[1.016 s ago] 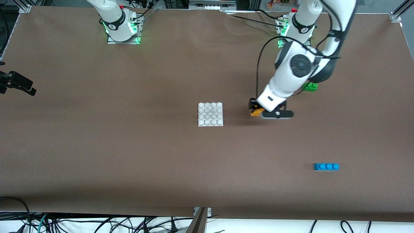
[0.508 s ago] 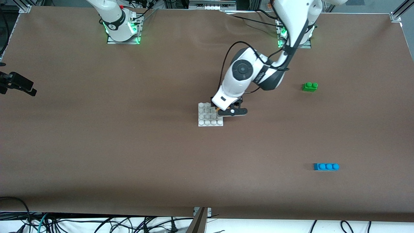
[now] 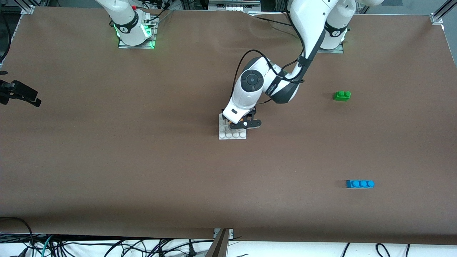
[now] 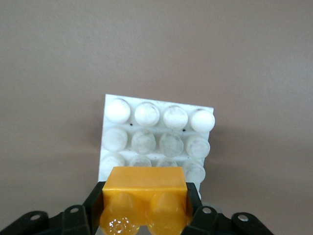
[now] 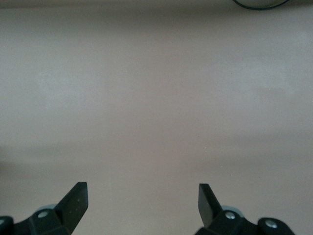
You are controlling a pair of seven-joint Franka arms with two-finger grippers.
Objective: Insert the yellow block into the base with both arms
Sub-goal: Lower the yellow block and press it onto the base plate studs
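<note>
The yellow block will go on the white base's middle studs [image 3: 233,120] [image 4: 153,164], slightly toward the arms' side, when my left gripper lets go of it.
The white studded base [image 3: 232,135] lies at the middle of the table. My left gripper [image 3: 238,120] hangs just over the base's edge nearest the left arm and is shut on the yellow block [image 3: 241,120]. In the left wrist view the yellow block [image 4: 145,199] sits between the black fingers [image 4: 78,215], studs toward the camera, over the base [image 4: 155,128]. My right gripper [image 5: 143,201] is open and empty over bare table; only the right arm's base [image 3: 132,25] and its gripper, at the left edge, show in the front view.
A green two-stud brick [image 3: 342,95] lies toward the left arm's end of the table. A blue three-stud brick [image 3: 360,184] lies nearer to the front camera at that same end. A black clamp [image 3: 19,93] sits at the table's edge by the right arm's end.
My left arm has carried the yellow block from the table by the green brick across to over the base. The right arm has not moved.
</note>
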